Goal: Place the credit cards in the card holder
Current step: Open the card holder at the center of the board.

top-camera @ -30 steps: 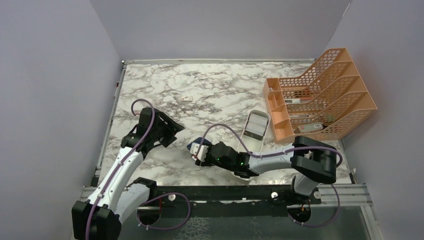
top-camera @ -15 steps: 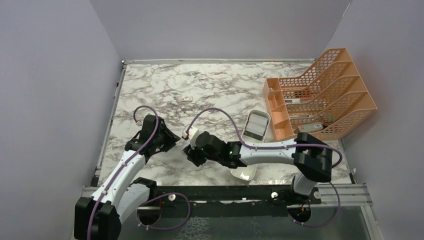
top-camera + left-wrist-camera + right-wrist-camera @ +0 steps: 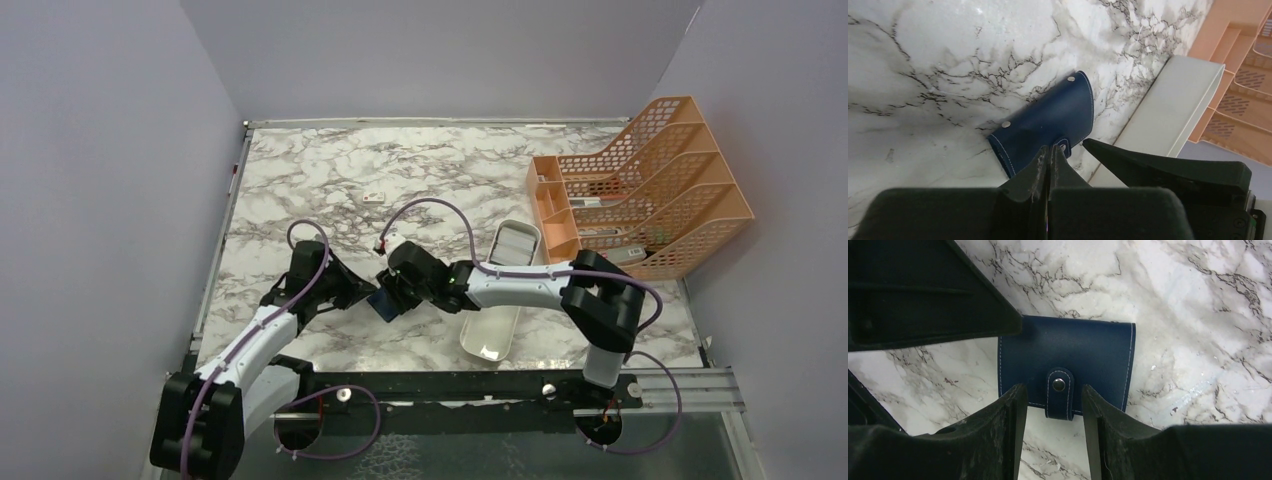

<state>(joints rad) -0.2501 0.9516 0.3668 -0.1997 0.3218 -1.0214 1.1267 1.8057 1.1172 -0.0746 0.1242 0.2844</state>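
Observation:
The snap fastens the card holder shut, so next my right gripper takes the tab's end (image 3: 1059, 411) and pulls the card holder open before the credit cards go in.
The card holder (image 3: 381, 304) lies closed on the marble, navy blue with its snap tab fastened; it also shows as the card holder (image 3: 1048, 117) and the card holder (image 3: 1068, 355). My left gripper (image 3: 1050, 148) is shut just above the holder's tab edge, with nothing visible between its fingers; touching or not, I cannot tell. It reaches in from the left as the left gripper (image 3: 362, 296). My right gripper (image 3: 1054, 390) is open, one finger on each side of the tab, coming from the right as the right gripper (image 3: 395, 295). The credit cards are not in view.
A long white tray (image 3: 488, 342) lies under the right forearm, seen too as the tray (image 3: 1168, 110). An orange mesh file rack (image 3: 640, 200) stands at the back right. A tiny white block (image 3: 375, 197) sits farther back on the marble.
The left gripper has shut and moved right and nearer, up to the card holder. The right forearm has swung toward the back, its gripper staying open at the holder.

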